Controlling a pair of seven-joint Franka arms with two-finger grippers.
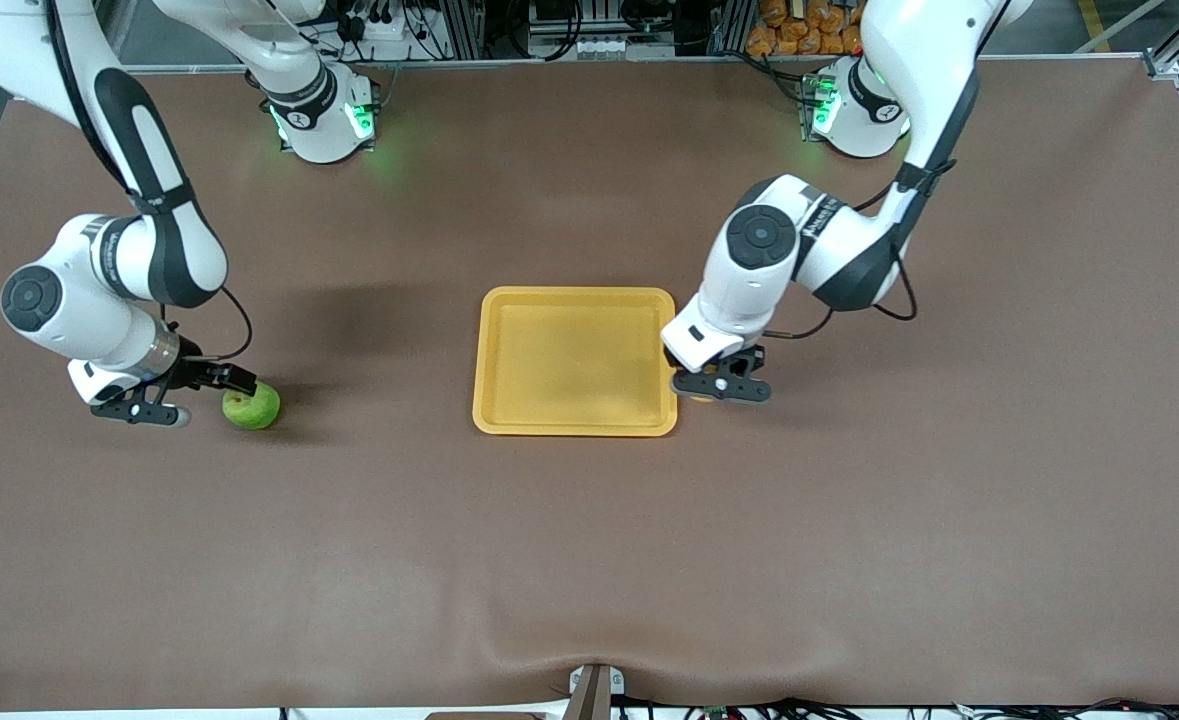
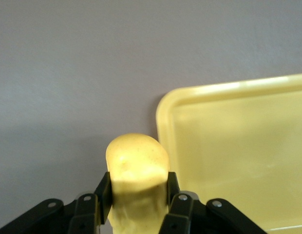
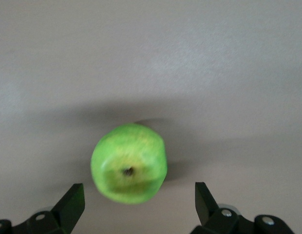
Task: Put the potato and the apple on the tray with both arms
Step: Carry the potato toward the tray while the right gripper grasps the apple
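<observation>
Next, I set the potato down on the yellow tray's bottom, just inside the short edge (image 1: 641,371) (image 2: 241,222) next to my left gripper.
The yellow tray (image 1: 489,360) lies mid-table. My left gripper (image 1: 715,386) is low beside the tray's edge toward the left arm's end and is shut on the potato (image 1: 697,398). In the left wrist view the pads of the gripper (image 2: 138,189) press both sides of the yellow potato (image 2: 136,156), with the tray's corner (image 2: 229,136) right beside it. The green apple (image 1: 252,406) rests on the table toward the right arm's end. My right gripper (image 1: 199,395) is low at the apple and open. In the right wrist view the apple (image 3: 129,163) sits just ahead of the spread gripper (image 3: 138,192), untouched.
The brown table mat (image 1: 589,550) covers the whole table. The two arm bases (image 1: 324,115) stand along the table's edge farthest from the front camera. A small bracket (image 1: 594,690) sits at the nearest edge.
</observation>
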